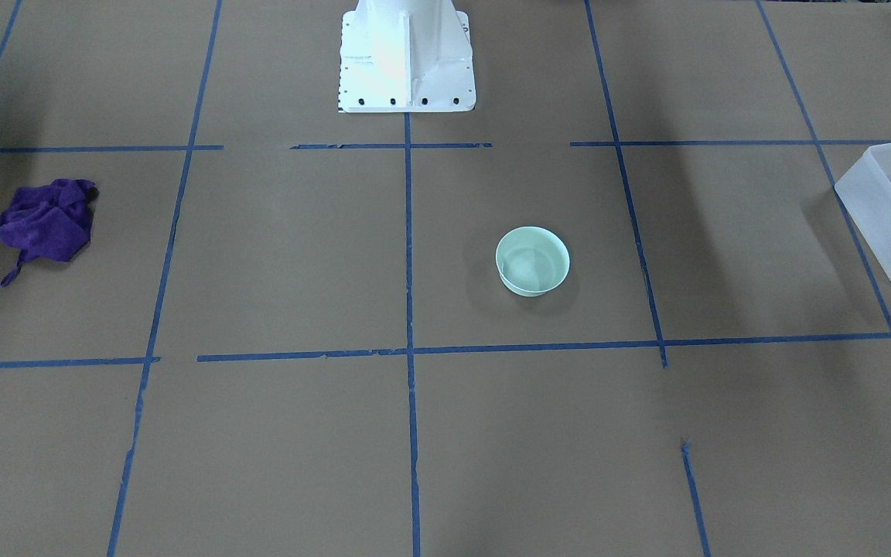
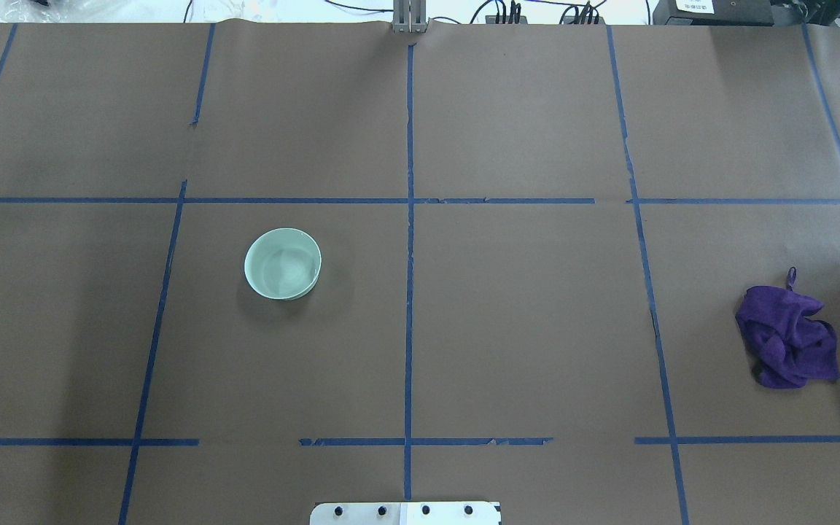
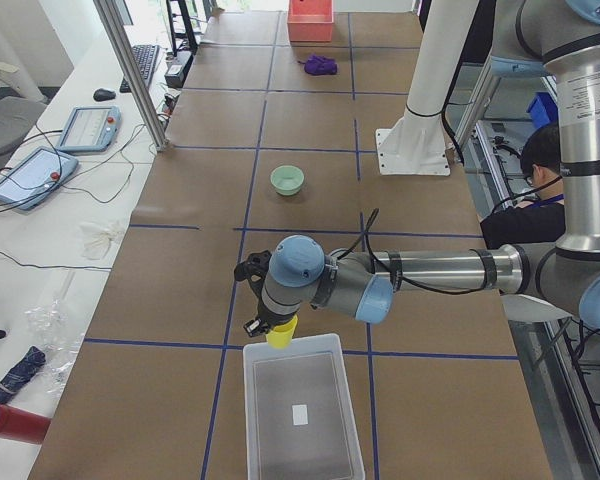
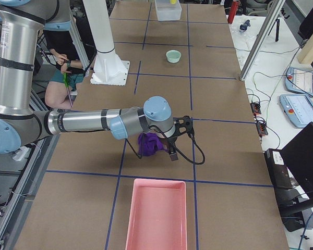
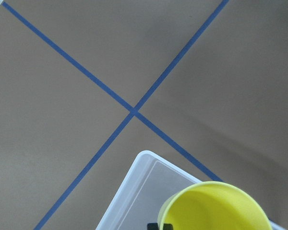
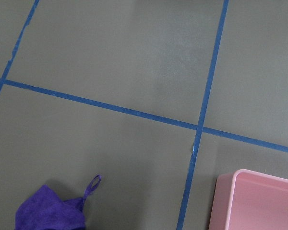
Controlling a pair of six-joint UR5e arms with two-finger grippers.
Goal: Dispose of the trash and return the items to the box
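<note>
I will set the yellow cup down with my left gripper inside the frosted-white box, between the box's white label and its near end.
The yellow cup [image 3: 282, 334] hangs in my left gripper [image 3: 270, 325], just above the near end wall of the frosted-white box [image 3: 248, 400]. In the left wrist view the cup [image 5: 216, 206] fills the bottom right, with the box's corner [image 5: 144, 187] under it. The box's edge also shows in the front view [image 1: 871, 224]. The mint-green bowl [image 2: 283, 263] stands upright on the table, left of the centre line, and shows too in the front view [image 1: 532, 261]. My right gripper [image 4: 169, 148] hovers by the purple rag [image 4: 148, 143]; I cannot tell if it is open or shut.
The purple rag [image 2: 788, 339] lies crumpled at the table's right side. A pink bin [image 4: 156, 219] stands beyond it at the table's right end, and its corner shows in the right wrist view [image 6: 259, 201]. The white robot base [image 1: 407, 54] stands mid-table at the robot's edge.
</note>
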